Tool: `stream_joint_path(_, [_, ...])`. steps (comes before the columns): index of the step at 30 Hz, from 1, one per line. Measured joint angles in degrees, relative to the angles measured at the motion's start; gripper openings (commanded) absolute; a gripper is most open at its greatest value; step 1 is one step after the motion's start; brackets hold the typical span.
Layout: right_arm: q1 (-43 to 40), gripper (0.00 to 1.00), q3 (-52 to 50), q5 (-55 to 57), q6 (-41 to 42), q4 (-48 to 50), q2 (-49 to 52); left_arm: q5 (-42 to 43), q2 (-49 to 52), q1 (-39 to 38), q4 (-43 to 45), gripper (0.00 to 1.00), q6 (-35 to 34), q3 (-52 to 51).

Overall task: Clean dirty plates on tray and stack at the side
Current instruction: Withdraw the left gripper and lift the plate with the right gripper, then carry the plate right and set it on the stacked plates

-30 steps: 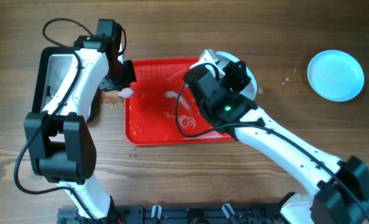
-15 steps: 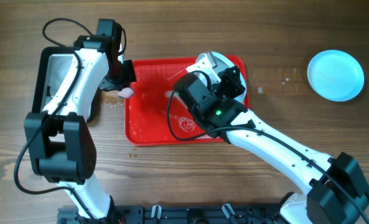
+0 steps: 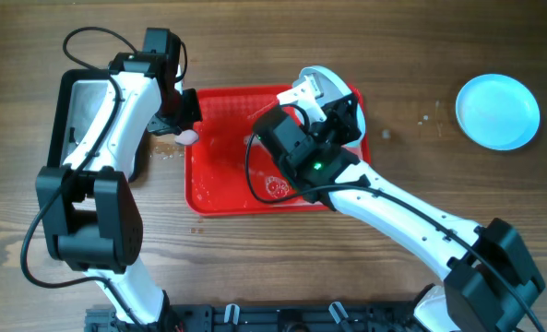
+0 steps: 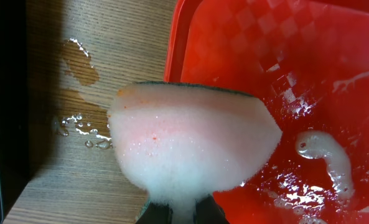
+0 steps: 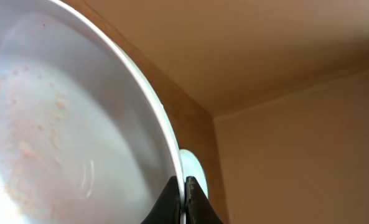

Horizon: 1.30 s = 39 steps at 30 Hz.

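The robot's right gripper should set the plate down on top of the other plate (image 3: 493,113) (image 5: 193,172) that lies on the bare wood. The held plate is tilted above the red tray.
The red tray (image 3: 219,175) lies mid-table, wet and soapy. My right gripper (image 3: 325,100) is shut on the rim of a plate (image 3: 314,81) and holds it tilted steeply above the tray's far right part. In the right wrist view that plate (image 5: 60,124) carries orange smears, and my fingers (image 5: 185,194) pinch its edge. My left gripper (image 3: 183,122) is shut on a foamy sponge (image 3: 189,136) at the tray's left rim. In the left wrist view the sponge (image 4: 190,143) bulges from the fingers (image 4: 181,213) over the tray's edge (image 4: 175,43). Another plate (image 3: 497,111) lies on the table at far right.
A black-rimmed metal tin (image 3: 87,103) stands left of the tray, under my left arm. Foam patches (image 3: 275,183) lie on the tray floor, also seen in the left wrist view (image 4: 324,158). Water drops (image 4: 78,59) wet the wood beside the tray.
My right arm has kept the plate above the tray's right part, tipping it steeper. The left arm and sponge have not moved.
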Motion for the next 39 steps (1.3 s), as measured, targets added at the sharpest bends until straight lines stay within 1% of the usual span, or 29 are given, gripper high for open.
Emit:
stream_joint_path(2, [0.6,0.04,0.0,2.2,-1.0,1.4,0.1,0.0,0.0,0.0,0.0,0.04,0.0,0.0])
stream_joint_path(9, [1.7,0.04,-0.4,2.4,-2.5,3.8,0.3,0.0,0.0,0.0,0.2,0.04,0.0,0.0])
stream_joint_path(10, [1.8,0.04,-0.6,3.0,-2.7,5.5,0.3,0.0,0.0,0.0,0.2,0.04,0.0,0.0])
stream_joint_path(15, [2.3,0.04,-0.8,0.5,-1.9,4.7,0.4,-0.2,0.0,0.0,0.2,0.04,0.0,0.0])
stream_joint_path(18, [2.2,0.04,-0.8,-7.1,2.7,0.9,0.4,-0.3,0.0,0.0,0.2,0.04,0.0,0.0])
stream_joint_path(19, [2.2,0.04,-0.9,-13.9,5.6,-1.7,0.4,-0.3,0.0,0.0,0.2,0.04,0.0,0.0])
stream_joint_path(22, [1.4,0.04,-1.0,-26.8,12.8,-5.0,0.5,-0.4,0.0,0.0,0.2,0.04,0.0,0.0])
stream_joint_path(23, [0.0,0.04,-1.0,-32.9,16.9,-5.7,0.5,-0.4,0.0,0.0,0.1,0.04,0.0,0.0])
stream_joint_path(24, [-2.5,0.04,-1.0,-39.2,21.1,-6.1,0.6,-0.4,0.0,0.0,0.1,0.04,0.0,0.0])
stream_joint_path(25, [-4.0,0.04,-1.0,-41.9,22.4,-6.2,0.6,-0.4,0.0,0.0,0.2,0.04,0.0,0.0])
stream_joint_path(27, [-11.4,0.04,-1.0,-53.5,27.1,-6.4,0.6,-0.4,0.0,0.0,0.2,0.04,0.0,0.0])
stream_joint_path(32, [-29.7,0.04,-1.0,-74.6,31.8,-6.4,0.5,-0.4,0.0,0.0,0.2,0.04,0.0,0.0])
stream_joint_path(33, [-33.1,0.04,-1.0,-77.6,32.6,-6.4,0.5,-0.4,0.0,0.0,0.2,0.04,0.0,0.0])
stream_joint_path(34, [-38.2,0.04,-1.0,-80.8,33.8,-6.4,0.4,-0.4,0.0,0.0,0.2,0.04,0.0,0.0])
stream_joint_path(39, [-54.8,0.04,-1.0,-87.7,39.7,-5.2,0.3,-0.4,0.0,0.0,0.2,0.04,0.0,0.0])
